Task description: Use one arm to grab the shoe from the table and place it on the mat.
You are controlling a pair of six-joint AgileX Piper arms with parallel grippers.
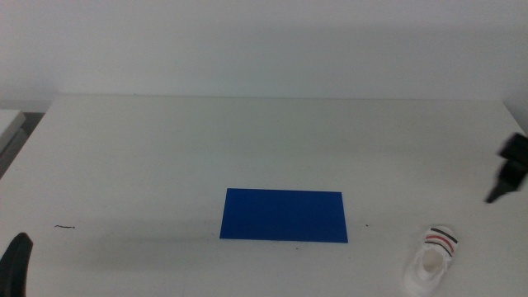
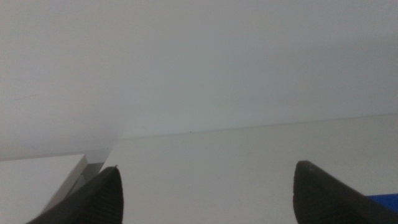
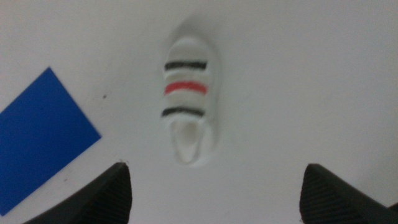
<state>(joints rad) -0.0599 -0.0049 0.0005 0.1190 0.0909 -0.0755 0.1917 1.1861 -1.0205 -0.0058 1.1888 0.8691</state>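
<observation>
I need to move my right gripper to the white shoe next and close it across the shoe's dark strap [image 1: 438, 247] [image 3: 183, 112] nearest its opening.
The white shoe [image 1: 432, 258] with dark, red and dark straps lies on the white table [image 1: 165, 148] near the front right, to the right of the blue mat [image 1: 284, 215]. My right gripper [image 1: 505, 175] hangs at the right edge, above and behind the shoe. Its wrist view looks down on the shoe [image 3: 188, 93], which lies ahead of the wide-open, empty jaws, with a corner of the mat [image 3: 37, 134] beside it. My left gripper [image 1: 16, 264] waits at the bottom left corner, open and empty.
A small dark speck [image 1: 64, 226] lies on the table at the front left. A pale ledge [image 1: 10, 124] stands beyond the table's left edge. A white wall rises behind the table.
</observation>
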